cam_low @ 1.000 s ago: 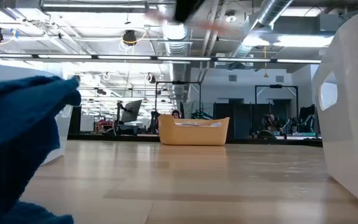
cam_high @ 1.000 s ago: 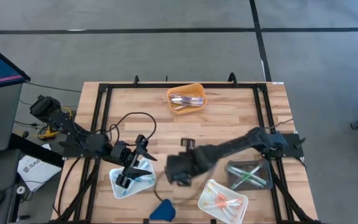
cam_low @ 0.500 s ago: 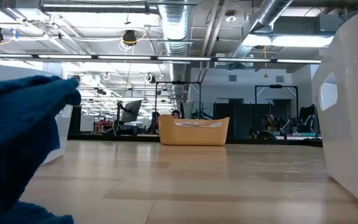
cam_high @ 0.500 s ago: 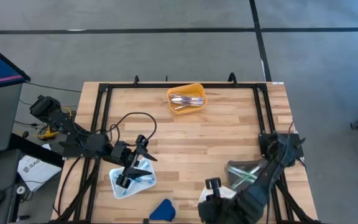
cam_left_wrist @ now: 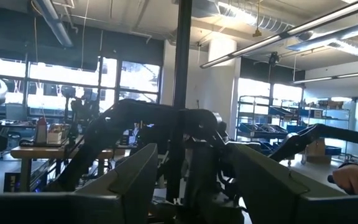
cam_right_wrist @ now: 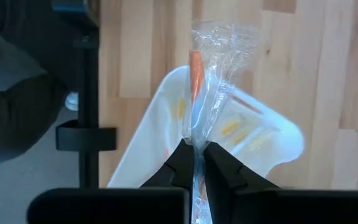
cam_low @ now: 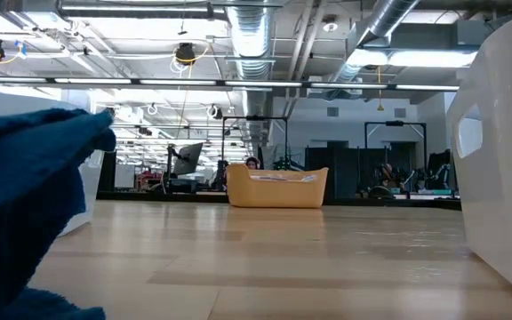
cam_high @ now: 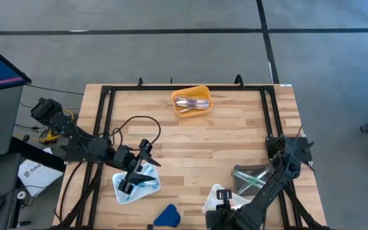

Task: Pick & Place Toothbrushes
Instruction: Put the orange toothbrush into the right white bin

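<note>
I will let go of the wrapped orange toothbrush with my right gripper among the orange toothbrushes in the white tray point(cam_high: 225, 204) point(cam_right_wrist: 195, 152) next to the grey tray. The held toothbrush now hangs over that white tray.
My right gripper point(cam_right_wrist: 196, 155) is shut on an orange toothbrush in a clear wrapper point(cam_right_wrist: 196, 74). In the high view it hangs point(cam_high: 220, 206) over a white tray point(cam_right_wrist: 272, 146) of orange toothbrushes at the near right edge. My left gripper point(cam_high: 136, 171) stands open above another white tray point(cam_high: 125, 189) of blue toothbrushes at the near left, its fingers point(cam_left_wrist: 126, 180) tipped up toward the room. An orange tray point(cam_high: 191, 101) at the far middle holds several pale toothbrushes. A grey tray point(cam_high: 255, 179) at the right holds green ones. My right gripper pinches the wrapped toothbrush between its two fingers partway along the wrapper point(cam_right_wrist: 195, 138). The fingers come from above, pointing steeply down, and lie along it. The toothbrush sticks out past the fingertips over the white tray; whether it touches the tray I cannot tell.
A small dark-blue cloth point(cam_high: 167, 215) lies at the near edge between the two white trays and fills the left of the low view point(cam_low: 25, 204). A black frame point(cam_high: 107, 121) borders the wooden table. The table's middle is bare wood.
My right gripper has swung from the table's middle toward the near edge and the right, sinking a little, and now hangs over the white tray of orange toothbrushes. It has stayed shut on the wrapped toothbrush. My left arm has kept still.
</note>
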Motion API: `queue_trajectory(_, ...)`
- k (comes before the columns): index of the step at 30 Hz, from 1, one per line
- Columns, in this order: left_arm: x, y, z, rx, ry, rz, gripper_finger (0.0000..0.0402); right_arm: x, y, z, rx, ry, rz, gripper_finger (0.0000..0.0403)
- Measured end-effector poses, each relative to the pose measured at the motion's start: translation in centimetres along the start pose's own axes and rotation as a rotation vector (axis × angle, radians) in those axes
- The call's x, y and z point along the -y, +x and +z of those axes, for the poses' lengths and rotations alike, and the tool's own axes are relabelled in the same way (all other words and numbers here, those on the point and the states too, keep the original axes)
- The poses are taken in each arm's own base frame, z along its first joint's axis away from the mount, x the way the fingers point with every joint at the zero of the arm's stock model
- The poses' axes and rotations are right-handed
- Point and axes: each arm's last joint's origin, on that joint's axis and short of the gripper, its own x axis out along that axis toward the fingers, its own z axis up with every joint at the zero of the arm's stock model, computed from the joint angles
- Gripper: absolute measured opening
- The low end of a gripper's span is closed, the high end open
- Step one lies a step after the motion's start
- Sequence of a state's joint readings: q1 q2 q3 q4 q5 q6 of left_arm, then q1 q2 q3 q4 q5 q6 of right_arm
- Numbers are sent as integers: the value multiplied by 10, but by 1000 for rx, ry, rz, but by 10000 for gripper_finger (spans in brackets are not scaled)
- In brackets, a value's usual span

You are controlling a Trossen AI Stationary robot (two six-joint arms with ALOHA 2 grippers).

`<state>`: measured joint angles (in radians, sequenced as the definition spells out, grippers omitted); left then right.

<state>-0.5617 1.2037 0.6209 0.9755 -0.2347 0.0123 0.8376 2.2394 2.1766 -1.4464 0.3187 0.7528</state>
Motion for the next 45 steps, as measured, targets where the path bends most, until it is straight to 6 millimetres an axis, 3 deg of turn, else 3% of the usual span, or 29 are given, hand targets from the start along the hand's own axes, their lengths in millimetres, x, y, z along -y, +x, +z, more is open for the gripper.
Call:
queue_trajectory(15,0,0,-1,-10,1,0,204,-2,22,-10,11,11,14,10)
queue_trajectory(25,-2,0,-1,-9,13,6,204,15,44,-43,126,120,201,10)
queue_trajectory(31,-2,0,-1,-9,16,7,204,24,53,-57,106,168,193,17)
queue_trajectory(39,-4,1,-1,-10,25,15,204,25,61,-60,46,22,202,20)
queue_trajectory(45,-4,1,-1,-11,26,16,204,30,63,-55,49,51,196,55)
